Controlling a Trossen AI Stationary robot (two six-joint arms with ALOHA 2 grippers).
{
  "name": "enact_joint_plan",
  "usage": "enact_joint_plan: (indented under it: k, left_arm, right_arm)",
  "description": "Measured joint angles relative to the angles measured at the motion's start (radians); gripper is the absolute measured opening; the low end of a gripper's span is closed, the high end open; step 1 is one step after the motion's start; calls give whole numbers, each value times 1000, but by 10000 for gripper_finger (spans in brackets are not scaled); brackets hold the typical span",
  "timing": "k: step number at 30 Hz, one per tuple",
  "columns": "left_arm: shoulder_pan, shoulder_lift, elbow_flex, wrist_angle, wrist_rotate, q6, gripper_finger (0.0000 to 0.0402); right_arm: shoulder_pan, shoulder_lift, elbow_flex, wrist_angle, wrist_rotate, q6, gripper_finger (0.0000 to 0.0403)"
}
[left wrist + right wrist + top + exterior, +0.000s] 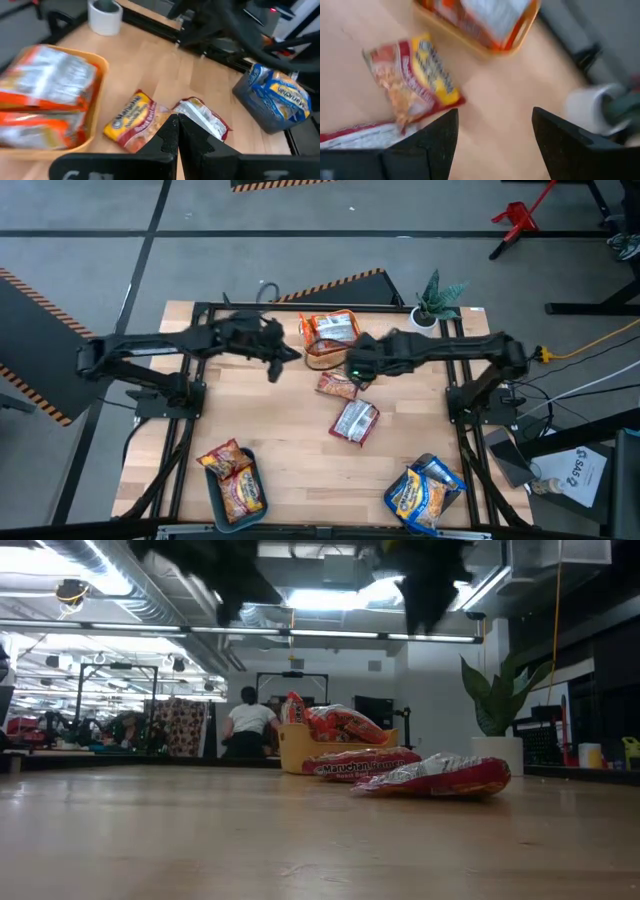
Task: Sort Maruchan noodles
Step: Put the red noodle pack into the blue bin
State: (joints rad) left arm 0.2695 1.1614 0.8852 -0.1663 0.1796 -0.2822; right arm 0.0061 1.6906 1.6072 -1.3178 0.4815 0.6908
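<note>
I should next move my right gripper to the red-yellow packet's end (351,391) (436,101) facing the potted plant and close it there.
Two loose noodle packets lie flat on the wooden table: a red-yellow one (338,386) (132,122) (412,75) and a red-silver one (355,421) (205,117). More red-silver packets fill the orange bin (330,340) (102,65). My left gripper (285,358) (176,135) hovers shut, left of the bin. My right gripper (355,370) (495,135) hovers open just above the red-yellow packet, near the bin's near side. Both are raised off the table, and neither touches a packet.
A bin with orange-yellow packets (235,480) stands at the near left corner. A grey bin of blue-white packets (425,495) (280,97) stands at the near right. A small potted plant (435,305) (500,700) sits at the far right edge. A person stands in the room beyond.
</note>
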Motion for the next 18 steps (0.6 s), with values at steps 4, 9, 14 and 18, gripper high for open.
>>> enact_joint_plan:
  k: [4,9,14,18]
  left_arm:
    - [-13,107,-58,152,27,-27,0]
    - [-38,229,-70,265,5,-41,0]
    - [-68,348,-68,346,-28,-74,0]
    - [-76,430,-68,365,-49,-85,0]
  right_arm:
    - [-62,-134,-343,319,-120,115,239]
    - [-157,-199,-668,703,-249,176,239]
    - [-269,-186,-859,1046,-371,219,239]
    - [-329,-187,-921,1226,-434,216,239]
